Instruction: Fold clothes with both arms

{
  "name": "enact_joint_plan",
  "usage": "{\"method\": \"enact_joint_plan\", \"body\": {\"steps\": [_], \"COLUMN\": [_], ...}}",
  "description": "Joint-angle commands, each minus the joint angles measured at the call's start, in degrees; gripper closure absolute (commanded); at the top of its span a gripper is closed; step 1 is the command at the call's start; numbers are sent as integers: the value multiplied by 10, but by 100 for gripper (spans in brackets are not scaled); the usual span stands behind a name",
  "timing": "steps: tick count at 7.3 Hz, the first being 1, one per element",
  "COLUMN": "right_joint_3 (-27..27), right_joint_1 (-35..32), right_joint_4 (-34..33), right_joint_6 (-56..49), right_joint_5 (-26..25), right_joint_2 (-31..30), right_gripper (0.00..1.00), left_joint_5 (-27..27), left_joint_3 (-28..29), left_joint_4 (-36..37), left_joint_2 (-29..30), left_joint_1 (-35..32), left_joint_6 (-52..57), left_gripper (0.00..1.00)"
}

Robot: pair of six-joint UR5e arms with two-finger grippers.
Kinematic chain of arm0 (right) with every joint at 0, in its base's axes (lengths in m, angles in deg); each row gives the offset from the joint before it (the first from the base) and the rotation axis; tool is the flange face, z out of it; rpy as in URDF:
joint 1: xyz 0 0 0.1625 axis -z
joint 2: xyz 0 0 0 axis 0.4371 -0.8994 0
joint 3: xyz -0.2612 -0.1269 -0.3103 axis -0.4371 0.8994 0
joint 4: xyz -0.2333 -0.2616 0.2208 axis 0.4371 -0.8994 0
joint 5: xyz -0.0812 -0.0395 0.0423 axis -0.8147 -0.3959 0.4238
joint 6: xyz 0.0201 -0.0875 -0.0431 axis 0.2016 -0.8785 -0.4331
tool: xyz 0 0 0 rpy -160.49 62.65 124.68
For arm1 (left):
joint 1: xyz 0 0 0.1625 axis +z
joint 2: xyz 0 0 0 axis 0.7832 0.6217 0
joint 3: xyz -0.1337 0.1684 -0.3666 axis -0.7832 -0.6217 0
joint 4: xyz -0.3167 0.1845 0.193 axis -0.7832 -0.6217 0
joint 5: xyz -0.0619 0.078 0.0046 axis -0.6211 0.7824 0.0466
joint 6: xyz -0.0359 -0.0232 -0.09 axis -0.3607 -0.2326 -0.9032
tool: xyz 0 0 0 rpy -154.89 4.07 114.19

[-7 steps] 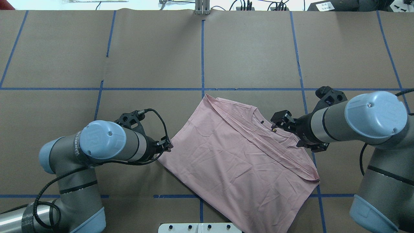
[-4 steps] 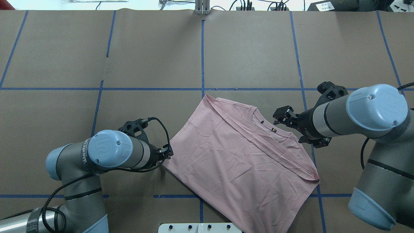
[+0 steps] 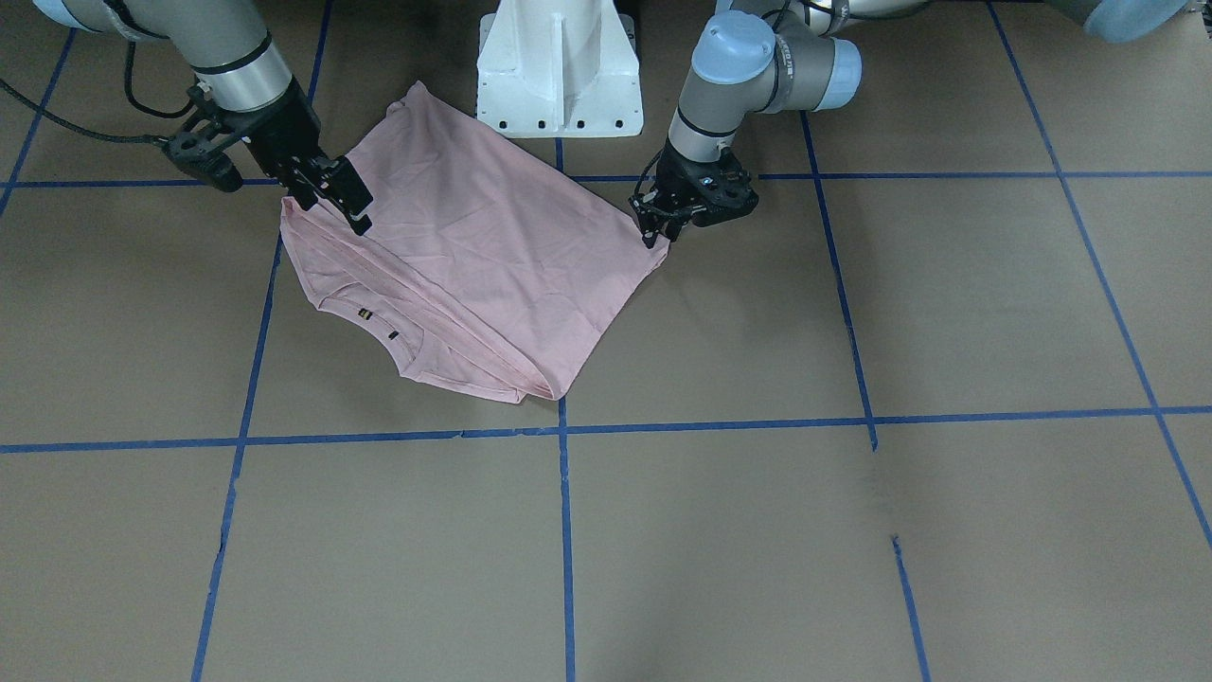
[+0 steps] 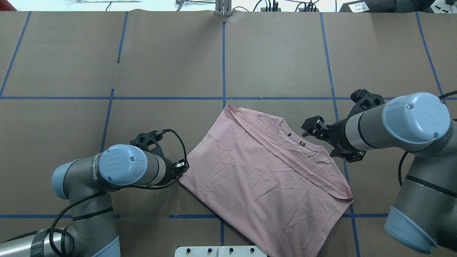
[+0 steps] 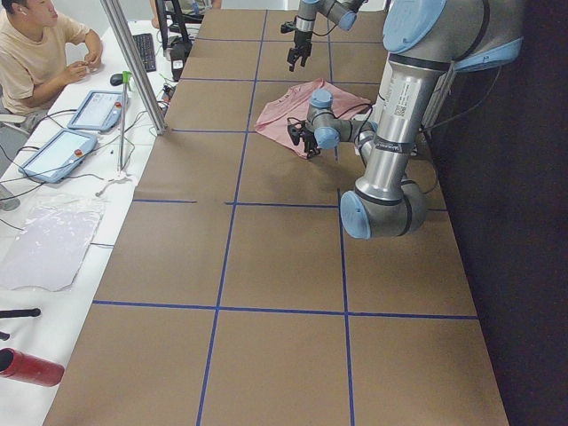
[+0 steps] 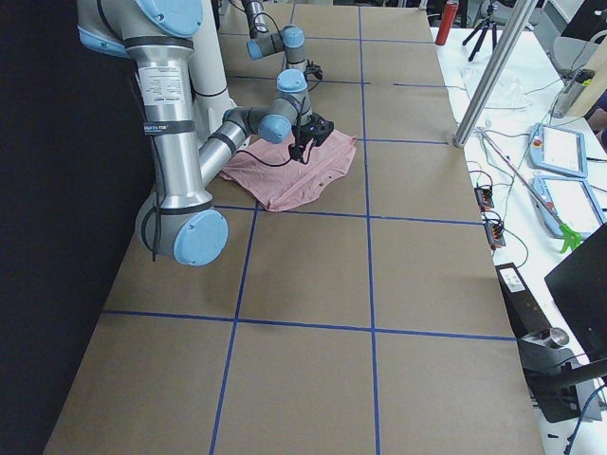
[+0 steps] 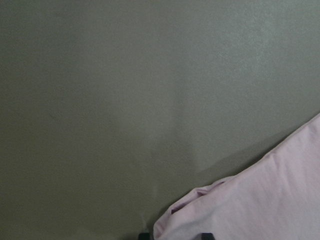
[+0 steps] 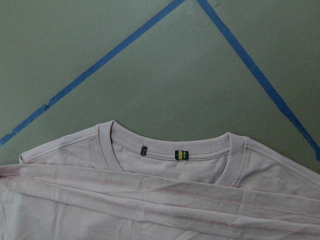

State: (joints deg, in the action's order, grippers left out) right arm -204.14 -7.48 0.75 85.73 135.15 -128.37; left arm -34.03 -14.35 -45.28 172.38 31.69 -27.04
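Note:
Next, my left gripper lets go of the T-shirt's corner on the table between the middle blue line and the short blue strip [image 3: 728, 532].
The pale pink T-shirt [image 4: 264, 175] lies folded and askew on the brown table, collar toward the far right. Its dog print is hidden. Two small dark tags [image 8: 179, 155] show inside the collar. My left gripper [image 4: 184, 166] sits low at the shirt's left corner. In the left wrist view that corner [image 7: 260, 200] lies bunched between the fingertips [image 7: 205, 235], and the gripper is still closing on it. My right gripper [image 4: 310, 128] hovers just off the collar, open and empty. It also shows in the front view [image 3: 346, 204] above the shirt [image 3: 473, 246].
The white pedestal base [image 3: 559, 66] stands at the near table edge, close to the shirt's folded edge. Blue tape lines [image 4: 224, 64] grid the table. An operator [image 5: 35, 53], tablets [image 5: 98, 108] and a metal post [image 5: 133, 62] are beyond the far edge.
My right gripper has barely moved and still hovers near the collar. My left arm has lowered a little, with its gripper staying at the shirt's left corner.

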Motion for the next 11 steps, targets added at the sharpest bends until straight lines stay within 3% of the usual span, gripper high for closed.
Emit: {"method": "enact_joint_plan", "body": {"steps": [1,3,4,6,7,10,11], "right_joint_3": [4,4,4,3,4,15,57], "right_joint_1": [1,0,-1,-2,-1,6,18], "right_joint_4": [0,0,0,0,0,1,0], "right_joint_6": [0,0,0,0,1,7,18], "right_joint_5": [-1,1,2,1,-1,-1,-4], "right_joint_2": [1,1,0,1,1,32,85], "right_gripper": [0,0,0,0,0,0,0], "left_joint_5": [5,20,23,22,22,22,19], "left_joint_3": [0,2,16,163,253,477,486], "left_joint_4": [1,0,-1,-25,-82,-232,-252], "left_joint_2": [0,4,29,144,195,275,277], "left_joint_1": [-3,-37,-84,-172,-207,-268,-275], "left_joint_6": [0,21,74,93,117,179,194], "left_gripper": [100,100,100,100,100,100,61]}}
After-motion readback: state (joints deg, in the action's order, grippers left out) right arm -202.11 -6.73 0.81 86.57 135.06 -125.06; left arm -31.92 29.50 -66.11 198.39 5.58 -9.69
